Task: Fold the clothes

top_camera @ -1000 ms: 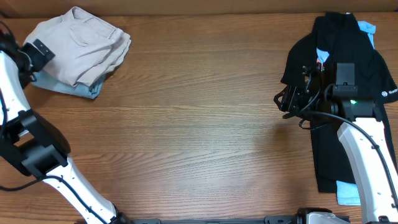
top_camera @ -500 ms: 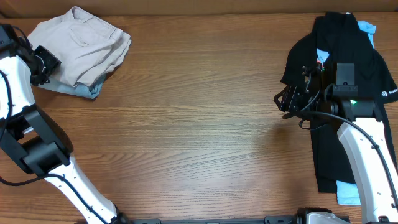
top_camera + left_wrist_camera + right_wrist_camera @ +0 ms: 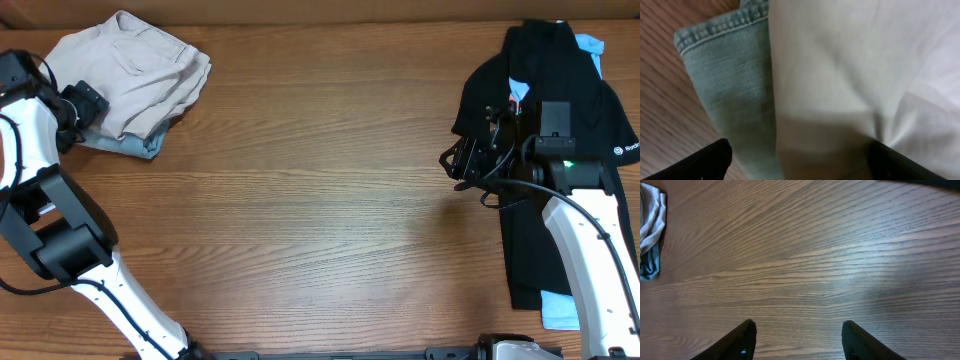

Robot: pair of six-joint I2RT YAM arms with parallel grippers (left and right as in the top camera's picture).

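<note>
The beige khaki shorts lie crooked and leave the light-blue denim piece sticking out. Next, my left gripper pinches the shorts' near edge (image 3: pixel 118 129) and pulls it over the denim.
The beige khaki shorts (image 3: pixel 130 68) lie folded in a pile at the far left of the table, on top of a light-blue denim piece (image 3: pixel 128 146). My left gripper (image 3: pixel 88 103) is open at the pile's left edge. In the left wrist view its fingers (image 3: pixel 800 160) straddle the beige cloth (image 3: pixel 850 75) and the denim hem (image 3: pixel 730 75) very close up. My right gripper (image 3: pixel 452 165) is open and empty over bare wood at the right; its fingers (image 3: pixel 799 340) show above the tabletop, and the pile shows far off (image 3: pixel 650 227).
A black garment (image 3: pixel 545 80) with light-blue cloth under it lies along the right side, beneath my right arm. The wooden table (image 3: pixel 320 200) spans the view.
My left gripper has moved down, onto the left edge of the pile. The right arm has not moved.
</note>
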